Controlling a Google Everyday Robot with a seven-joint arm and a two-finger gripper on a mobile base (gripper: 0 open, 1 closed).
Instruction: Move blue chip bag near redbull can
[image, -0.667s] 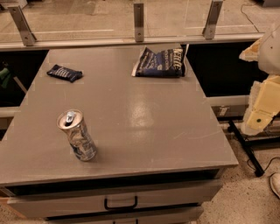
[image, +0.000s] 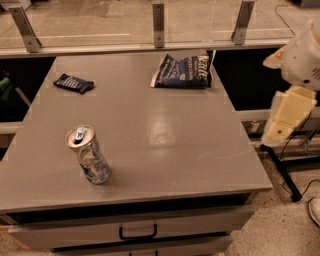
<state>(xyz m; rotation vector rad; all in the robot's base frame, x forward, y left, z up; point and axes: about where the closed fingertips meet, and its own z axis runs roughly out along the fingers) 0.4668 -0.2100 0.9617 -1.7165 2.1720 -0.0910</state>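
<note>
The end of the blue chip bag (image: 206, 70) nearest my arm, the one farthest from the snack bar wrapper, will be gripped by my gripper.
The blue chip bag (image: 183, 71) is a crinkled navy bag with white lettering, lying flat at the far edge of the grey table (image: 165, 135), right of centre. The redbull can (image: 88, 155) stands near the front left, silver and blue, with its shiny top and pull tab showing. The bag and the can are far apart. My gripper (image: 286, 116) hangs as a cream-coloured part off the table's right side, below the white arm joint (image: 304, 55). It is well clear of the bag and holds nothing that I can see.
A small dark blue snack bar wrapper (image: 74, 83) lies at the far left of the table. A glass rail with metal posts (image: 158, 24) runs behind the table. A drawer with a black handle (image: 138, 232) sits under the front edge. Cables and a stand leg (image: 282, 172) lie on the floor at right.
The cream arm part at right has shifted slightly left, toward the table. The bag, can and wrapper have not moved.
</note>
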